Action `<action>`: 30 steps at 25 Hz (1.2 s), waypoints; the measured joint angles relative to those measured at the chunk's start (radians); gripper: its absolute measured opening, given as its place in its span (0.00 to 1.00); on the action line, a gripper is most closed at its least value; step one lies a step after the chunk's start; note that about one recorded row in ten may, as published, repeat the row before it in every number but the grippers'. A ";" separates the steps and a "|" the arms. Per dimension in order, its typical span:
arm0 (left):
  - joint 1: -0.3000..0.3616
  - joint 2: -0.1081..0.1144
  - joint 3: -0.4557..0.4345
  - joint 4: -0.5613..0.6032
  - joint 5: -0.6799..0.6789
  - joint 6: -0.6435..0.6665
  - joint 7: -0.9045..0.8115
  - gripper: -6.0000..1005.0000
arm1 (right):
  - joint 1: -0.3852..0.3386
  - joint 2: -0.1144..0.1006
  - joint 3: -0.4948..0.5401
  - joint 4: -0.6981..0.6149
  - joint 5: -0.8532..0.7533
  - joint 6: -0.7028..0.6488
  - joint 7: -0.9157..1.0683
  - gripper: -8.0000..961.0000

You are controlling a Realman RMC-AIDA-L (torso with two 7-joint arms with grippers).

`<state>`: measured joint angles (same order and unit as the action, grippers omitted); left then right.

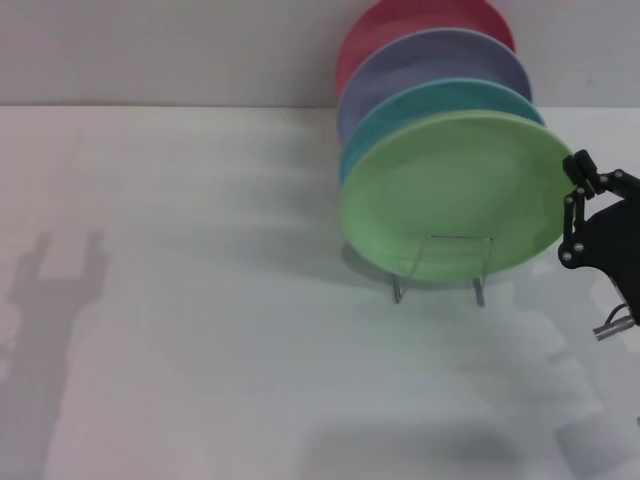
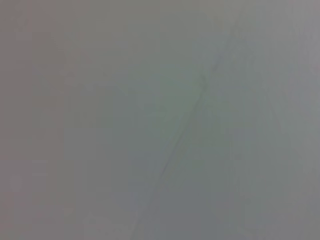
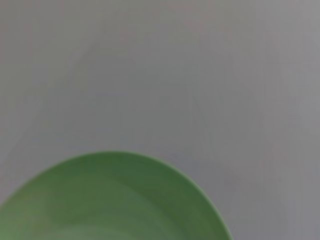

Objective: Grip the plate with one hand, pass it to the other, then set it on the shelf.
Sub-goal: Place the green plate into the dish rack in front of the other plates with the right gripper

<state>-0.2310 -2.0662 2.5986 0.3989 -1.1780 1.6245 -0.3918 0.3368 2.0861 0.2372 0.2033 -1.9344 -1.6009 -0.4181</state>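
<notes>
My right gripper needs to let the light green plate go low in the front of the wire shelf [image 1: 438, 296], in front of the turquoise plate.
The light green plate [image 1: 455, 195] stands tilted at the front of the thin wire shelf [image 1: 479, 288], ahead of the other plates. It also fills the lower part of the right wrist view [image 3: 110, 200]. My right gripper [image 1: 575, 205] is at the plate's right rim, above the table; I cannot tell whether it touches the rim. My left gripper is out of view; the left wrist view shows only a plain grey surface.
Behind the green plate, a turquoise plate [image 1: 440, 100], a lavender plate [image 1: 440, 60] and a red plate [image 1: 400, 25] stand in the same shelf. The white table [image 1: 200, 350] runs to a back wall. An arm's shadow [image 1: 50, 300] lies at the left.
</notes>
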 joint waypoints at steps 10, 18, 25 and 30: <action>-0.001 0.002 0.000 -0.006 0.000 0.010 -0.016 0.72 | 0.005 0.002 -0.026 0.006 0.000 0.081 -0.001 0.02; -0.002 0.003 -0.001 -0.006 0.000 0.017 -0.016 0.72 | 0.007 -0.002 -0.043 0.022 0.001 0.104 0.011 0.03; -0.008 0.003 -0.007 -0.008 0.000 0.019 -0.016 0.72 | -0.018 -0.006 -0.047 0.006 0.001 0.043 0.077 0.24; -0.025 0.003 -0.009 -0.009 0.000 0.018 -0.016 0.72 | -0.055 -0.008 -0.043 -0.057 0.004 -0.106 0.252 0.29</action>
<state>-0.2559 -2.0631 2.5899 0.3896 -1.1781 1.6427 -0.4077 0.2822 2.0783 0.1939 0.1463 -1.9308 -1.7073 -0.1662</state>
